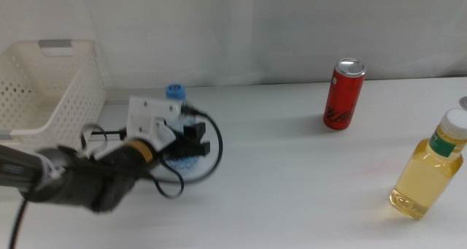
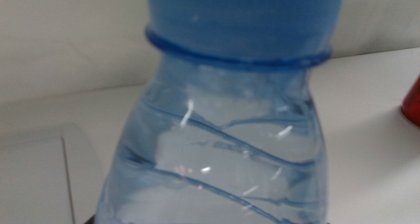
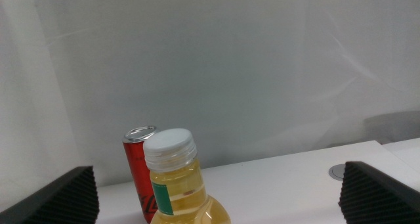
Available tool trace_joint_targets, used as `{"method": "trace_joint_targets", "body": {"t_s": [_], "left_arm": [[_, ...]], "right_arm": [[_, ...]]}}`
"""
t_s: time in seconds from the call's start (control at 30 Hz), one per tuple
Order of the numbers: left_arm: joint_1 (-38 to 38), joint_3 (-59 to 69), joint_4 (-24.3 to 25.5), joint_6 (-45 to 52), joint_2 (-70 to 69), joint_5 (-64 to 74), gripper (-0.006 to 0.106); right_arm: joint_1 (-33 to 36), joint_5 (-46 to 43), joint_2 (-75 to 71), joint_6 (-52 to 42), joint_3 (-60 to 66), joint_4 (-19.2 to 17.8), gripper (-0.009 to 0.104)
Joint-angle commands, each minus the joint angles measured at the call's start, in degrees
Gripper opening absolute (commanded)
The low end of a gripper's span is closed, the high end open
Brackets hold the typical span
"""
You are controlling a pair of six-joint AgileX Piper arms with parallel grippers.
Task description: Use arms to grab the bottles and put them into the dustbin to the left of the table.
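The robot's left gripper will release the water bottle on the bottom inside the dustbin [image 1: 53, 98], with the bottle's cap toward the back grey handle.
My left gripper [image 1: 191, 141] reaches in from the left and stands at the small clear water bottle [image 1: 175, 94], whose blue cap shows above the white bracket. In the left wrist view the water bottle [image 2: 223, 152] fills the picture, very close. The white basket [image 1: 44, 88] stands at the table's far left, behind the left arm. The red can [image 1: 344, 94] stands upright at the back right. The bottle of yellow liquid [image 1: 429, 176] stands at the right edge. In the right wrist view my right gripper [image 3: 220, 184] is open, with the yellow bottle [image 3: 176, 178] and the red can [image 3: 136, 165] ahead of it.
The white tabletop [image 1: 292, 183] runs across the picture with a white curtain behind it. A small grey round fitting [image 1: 464, 101] sits at the far right edge of the table; the right wrist view also shows the fitting [image 3: 337, 172].
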Motion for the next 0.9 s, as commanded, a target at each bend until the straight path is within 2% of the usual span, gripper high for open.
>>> {"method": "trace_joint_targets", "body": {"t_s": [0.0,0.37,0.53,0.77,0.87], "left_arm": [[0.1,-3.4,-0.7,-0.6,-5.6,5.5,-0.003],[0.3,-24.4,-0.7,5.8,-22.0,45.2,-0.003],[1.7,-41.3,0.0,8.2,-24.3,69.2,-0.003],[11.9,-53.5,-0.2,8.6,-24.3,85.7,-0.003],[18.0,-54.1,-3.8,11.4,-24.3,88.2,-0.003]], "right_arm": [[-0.1,-0.1,-1.8,0.0,2.3,-0.6,0.103],[-0.1,-0.1,-1.8,0.0,2.3,-0.6,0.103],[-0.1,-0.1,-1.8,0.0,2.3,-0.6,0.103],[-0.1,-0.1,-1.8,0.0,2.3,-0.6,0.103],[-0.1,-0.1,-1.8,0.0,2.3,-0.6,0.103]]}}
